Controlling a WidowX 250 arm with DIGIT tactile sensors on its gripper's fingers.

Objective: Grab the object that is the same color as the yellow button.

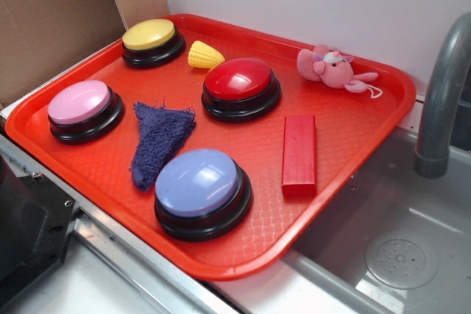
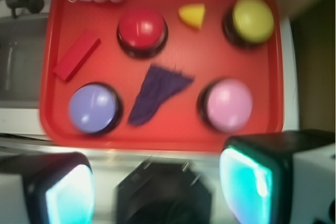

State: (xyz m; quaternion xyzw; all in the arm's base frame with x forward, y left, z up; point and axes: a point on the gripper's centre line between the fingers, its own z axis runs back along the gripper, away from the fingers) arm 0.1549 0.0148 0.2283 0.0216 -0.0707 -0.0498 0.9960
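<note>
My gripper is going to close on the wide end (image 1: 198, 54) (image 2: 199, 16) of the small yellow object, the end closer to the yellow button.
The small yellow ridged object (image 1: 205, 55) lies on the red tray (image 1: 346, 145), between the yellow button (image 1: 151, 40) and a red button (image 1: 240, 87). The wrist view looks down on the whole tray from high up: the yellow object (image 2: 193, 15) sits near the far edge, left of the yellow button (image 2: 252, 19). My gripper (image 2: 157, 187) hangs open over the counter in front of the tray, far from the object, with nothing between its fingers (image 2: 71, 192). In the exterior view the gripper is out of frame.
Also on the tray: a pink button (image 1: 83, 109), a purple button (image 1: 200, 190), a dark blue cloth (image 1: 158, 140), a red block (image 1: 299, 154) and a pink plush toy (image 1: 333, 67). A grey faucet (image 1: 441, 93) and sink (image 1: 397, 255) lie to the right.
</note>
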